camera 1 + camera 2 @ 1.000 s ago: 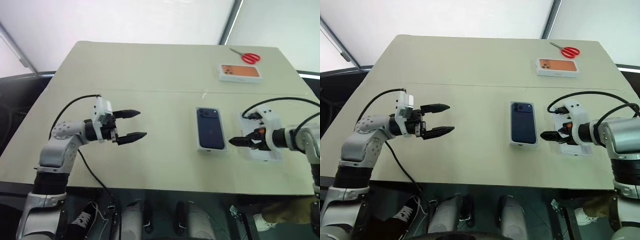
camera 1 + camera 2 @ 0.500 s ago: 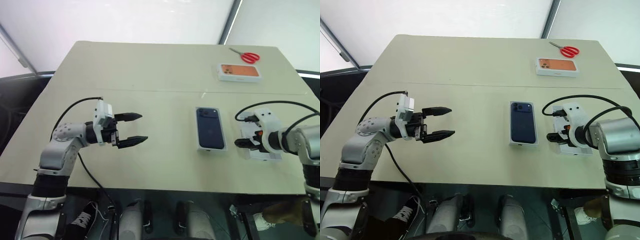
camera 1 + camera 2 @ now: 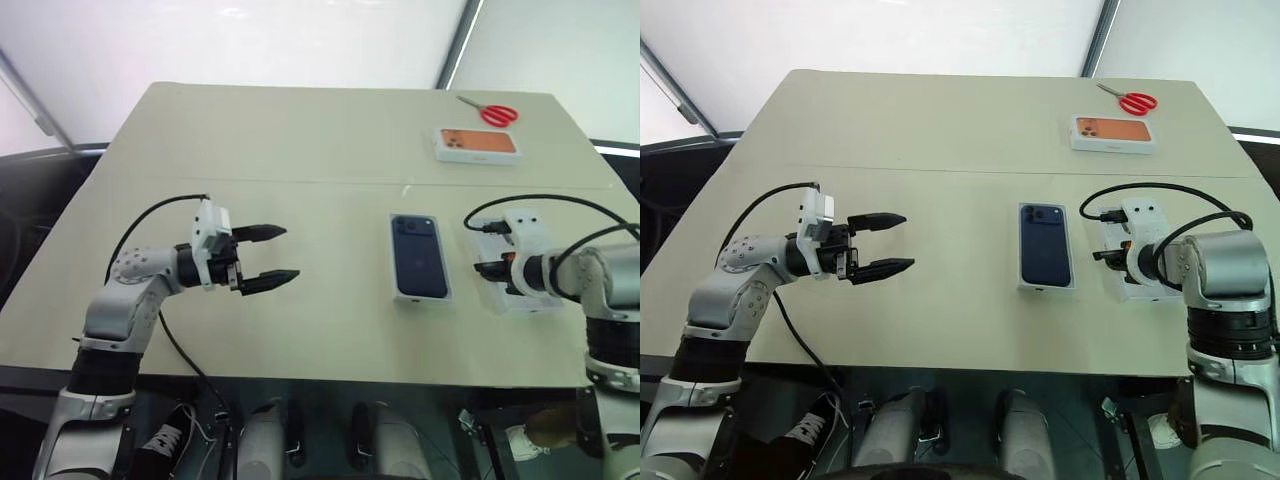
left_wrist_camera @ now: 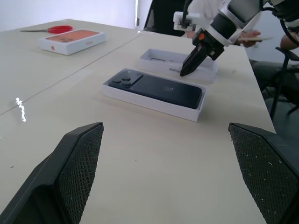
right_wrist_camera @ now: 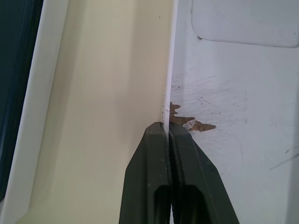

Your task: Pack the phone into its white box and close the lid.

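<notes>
My right gripper will let go of the white lid tilted against the centre piece's edge point(image 3: 397, 250) facing my left gripper.
The white lid point(image 3: 535, 300) lies open side up at the table's right, its white inside marked by brown scuffs point(image 5: 189, 122). My right gripper point(image 5: 167, 128) points down at it and is shut on the thin wall that faces the table's centre; the left wrist view also shows the right gripper point(image 4: 183, 71) there. At the centre a shallow white cardboard piece point(image 3: 420, 257) carries a dark navy phone face with a camera cluster. That is the phone itself, not the lid's picture. My left gripper point(image 3: 290, 252) hovers open at the left, empty.
A white box with an orange phone picture point(image 3: 478, 145) and red scissors point(image 3: 500, 115) lie at the far right of the table point(image 3: 300, 140). A narrow strip of table separates the centre piece from the white lid.
My right gripper has turned downward and gone from open to shut on the white lid's wall. The left arm and the centre piece have stayed put.
</notes>
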You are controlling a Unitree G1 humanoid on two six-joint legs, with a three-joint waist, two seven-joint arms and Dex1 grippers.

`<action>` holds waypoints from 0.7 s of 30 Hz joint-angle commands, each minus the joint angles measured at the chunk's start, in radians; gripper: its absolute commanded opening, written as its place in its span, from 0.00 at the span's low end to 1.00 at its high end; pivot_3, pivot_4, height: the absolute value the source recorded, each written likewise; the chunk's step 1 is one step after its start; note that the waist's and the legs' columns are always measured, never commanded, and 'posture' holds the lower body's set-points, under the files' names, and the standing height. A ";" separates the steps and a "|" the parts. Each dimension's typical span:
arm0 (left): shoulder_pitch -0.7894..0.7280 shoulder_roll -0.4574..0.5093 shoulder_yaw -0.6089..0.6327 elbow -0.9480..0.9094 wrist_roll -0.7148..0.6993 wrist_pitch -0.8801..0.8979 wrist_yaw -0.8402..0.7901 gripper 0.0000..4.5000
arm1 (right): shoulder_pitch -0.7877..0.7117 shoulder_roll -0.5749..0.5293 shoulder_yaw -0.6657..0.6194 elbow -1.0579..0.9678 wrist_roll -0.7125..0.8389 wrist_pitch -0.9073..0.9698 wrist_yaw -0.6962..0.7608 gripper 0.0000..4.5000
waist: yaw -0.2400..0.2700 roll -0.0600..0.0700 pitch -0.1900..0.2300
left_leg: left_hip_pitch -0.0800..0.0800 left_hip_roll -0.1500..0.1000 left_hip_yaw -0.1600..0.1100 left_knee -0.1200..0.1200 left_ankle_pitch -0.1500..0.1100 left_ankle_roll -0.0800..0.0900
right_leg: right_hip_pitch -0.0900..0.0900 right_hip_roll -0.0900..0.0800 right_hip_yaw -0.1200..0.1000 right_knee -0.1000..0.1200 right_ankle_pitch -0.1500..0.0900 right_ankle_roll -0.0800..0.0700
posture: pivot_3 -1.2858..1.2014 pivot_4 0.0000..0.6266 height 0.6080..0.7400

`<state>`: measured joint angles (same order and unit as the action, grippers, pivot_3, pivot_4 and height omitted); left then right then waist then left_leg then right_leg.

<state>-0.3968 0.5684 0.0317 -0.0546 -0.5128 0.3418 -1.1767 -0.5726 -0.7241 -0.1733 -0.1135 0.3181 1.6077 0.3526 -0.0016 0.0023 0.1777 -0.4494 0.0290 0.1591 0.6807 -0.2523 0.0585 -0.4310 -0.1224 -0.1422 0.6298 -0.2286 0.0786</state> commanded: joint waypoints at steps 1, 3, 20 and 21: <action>0.003 0.008 0.015 -0.038 -0.016 -0.007 0.007 1.00 | -0.047 0.031 -0.048 0.031 -0.010 0.007 -0.046 0.01 | -0.008 0.000 0.000 | 0.000 0.000 0.000 0.000 0.000 0.000 | 0.000 0.000 0.000 0.000 0.000 0.000 | 0.52 0.24 0.98; 0.000 0.004 0.015 -0.033 -0.015 -0.008 0.014 1.00 | -0.069 0.035 -0.046 0.034 -0.016 0.007 -0.061 0.01 | -0.011 0.000 0.000 | 0.000 0.000 0.000 0.000 0.000 0.000 | 0.000 0.000 0.000 0.000 0.000 0.000 | 0.52 0.24 0.98; -0.119 -0.087 0.027 0.087 -0.026 0.141 0.212 1.00 | -0.307 0.639 -0.606 -0.028 0.503 0.007 -0.180 0.01 | -0.011 0.002 0.001 | -0.002 0.001 0.002 -0.001 0.002 0.002 | -0.003 0.005 0.000 0.002 0.000 0.001 | 0.52 0.24 0.98; -0.116 -0.094 0.024 0.083 -0.019 0.136 0.228 1.00 | -0.272 0.662 -0.604 -0.025 0.599 0.007 -0.218 0.01 | -0.011 0.002 0.001 | -0.002 0.001 0.002 -0.001 0.002 0.002 | -0.002 0.005 0.000 0.003 0.000 0.001 | 0.52 0.24 0.98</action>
<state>-0.5048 0.4818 0.0334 0.0579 -0.5317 0.4928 -0.9687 -0.8608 -0.0757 -0.7609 -0.0890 0.7751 1.6073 0.1760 -0.0129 0.0041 0.1783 -0.4513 0.0298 0.1609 0.6793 -0.2498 0.0601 -0.4335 -0.1178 -0.1418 0.6323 -0.2283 0.0792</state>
